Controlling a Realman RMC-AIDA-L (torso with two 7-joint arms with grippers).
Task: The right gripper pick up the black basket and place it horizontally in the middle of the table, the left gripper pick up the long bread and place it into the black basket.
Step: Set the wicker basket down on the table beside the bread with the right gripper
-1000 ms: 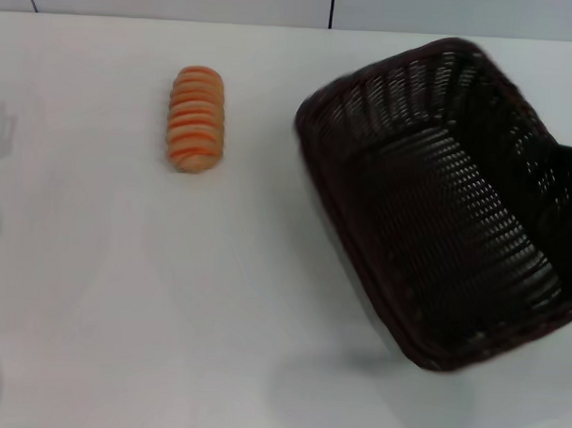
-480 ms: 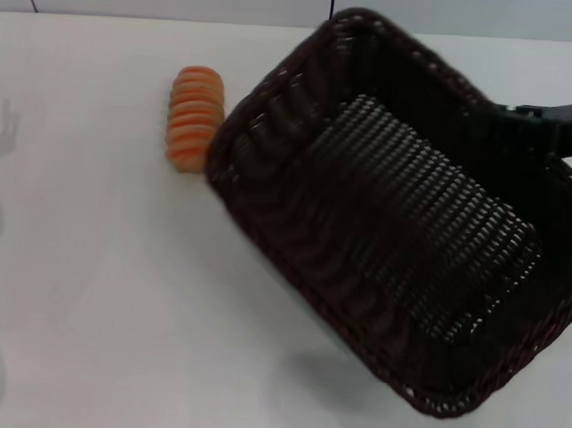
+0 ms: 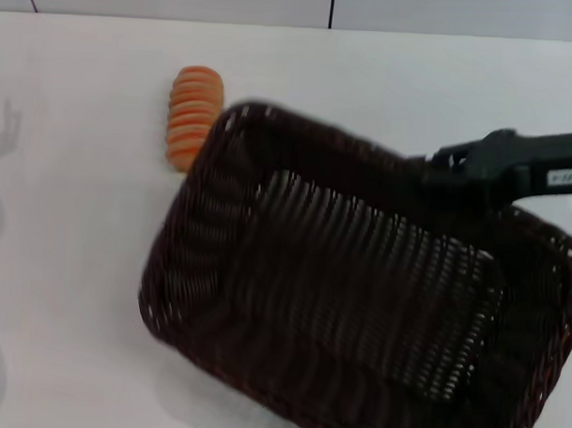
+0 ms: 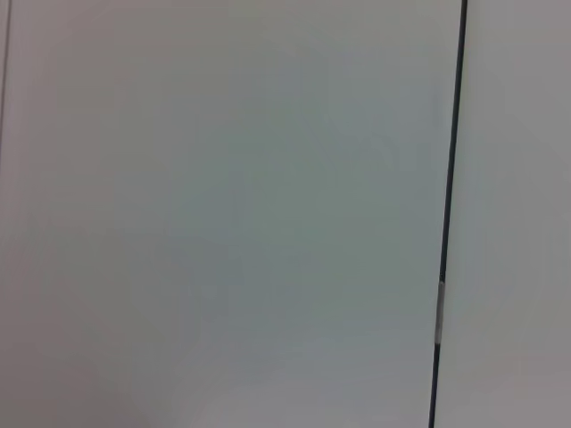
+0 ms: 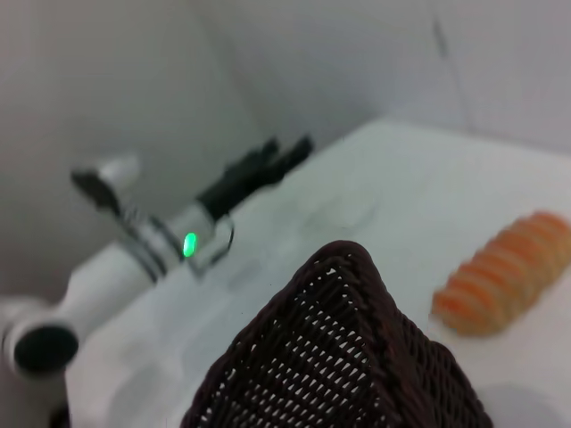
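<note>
Next, the right gripper releases the black basket flat on the table [image 3: 290, 258] just in front of the long bread.
The black basket [image 3: 358, 301] hangs tilted over the middle and right of the white table [image 3: 68, 263], its far left corner close to the long bread [image 3: 194, 112]. My right gripper [image 3: 438, 172] comes in from the right and is shut on the basket's far rim. The long bread lies on the table at the back left, orange with darker stripes. In the right wrist view a corner of the basket [image 5: 339, 366] fills the foreground and the bread [image 5: 504, 281] lies beyond it. My left gripper [image 5: 268, 162] shows there far off, parked beside the table on its arm with a green light.
A pale wall with a dark vertical seam [image 3: 331, 7] runs behind the table's far edge. The left wrist view shows only wall panels and a dark seam [image 4: 446, 214]. Bare tabletop lies to the left of the basket.
The basket has swung left and toward me across the table, turning as it went, and its corner now comes up beside the bread. The bread has not moved.
</note>
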